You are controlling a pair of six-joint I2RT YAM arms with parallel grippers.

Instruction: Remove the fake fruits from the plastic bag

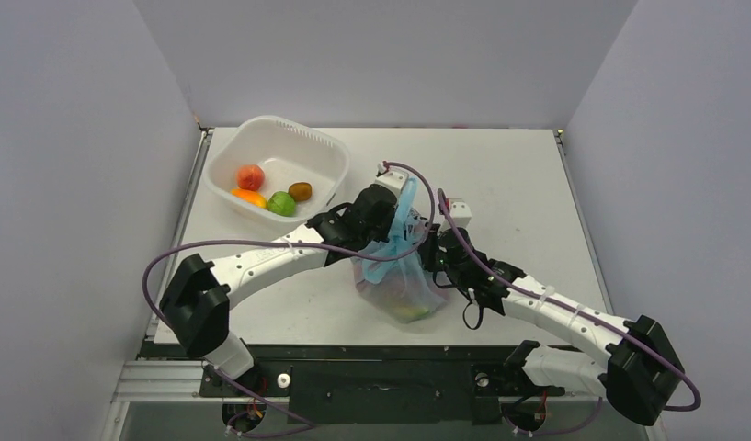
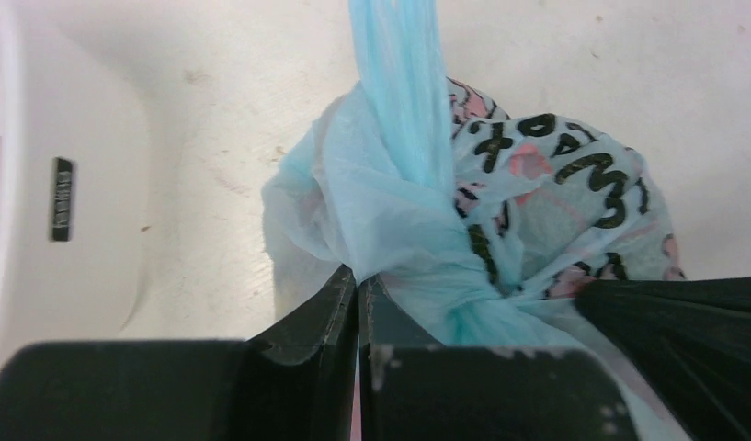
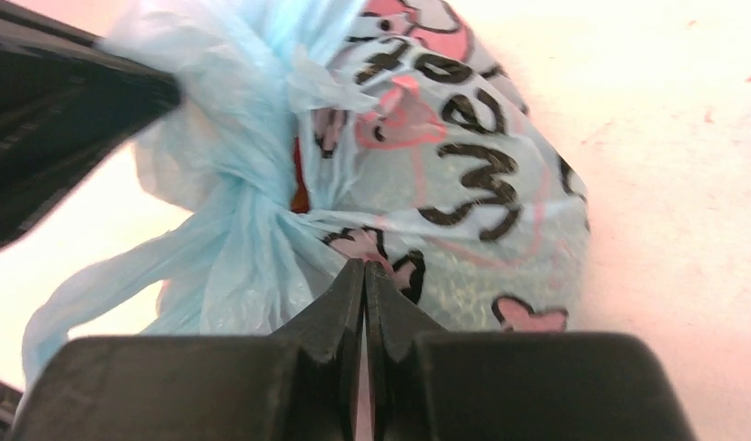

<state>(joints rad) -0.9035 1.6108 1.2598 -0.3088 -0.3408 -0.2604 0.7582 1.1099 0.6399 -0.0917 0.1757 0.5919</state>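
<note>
The robot's right gripper pinches film below the bunched knot, so it should take the light-blue band at the knot [image 3: 261, 195] and pull against the left gripper.
The light-blue plastic bag [image 1: 403, 280] with pink and dark prints stands tied at mid-table, a handle strip rising from its knot. Fake fruits show dimly through the film: something yellow-green low down [image 1: 408, 310] and a red-orange bit by the knot [image 3: 301, 179]. My left gripper [image 1: 390, 228] is shut on the film at the left of the knot [image 2: 358, 280]. My right gripper [image 1: 428, 253] is shut on the film just below the knot [image 3: 364, 266]. The bag fills both wrist views [image 2: 555, 184] [image 3: 463, 184].
A white rigid tub [image 1: 327, 147] stands at the back left. It holds a red round piece [image 1: 250, 176], an orange-yellow piece [image 1: 249, 197], a lime-green piece [image 1: 281, 204] and a brown oval piece [image 1: 300, 191]. Walls close in the left, back and right.
</note>
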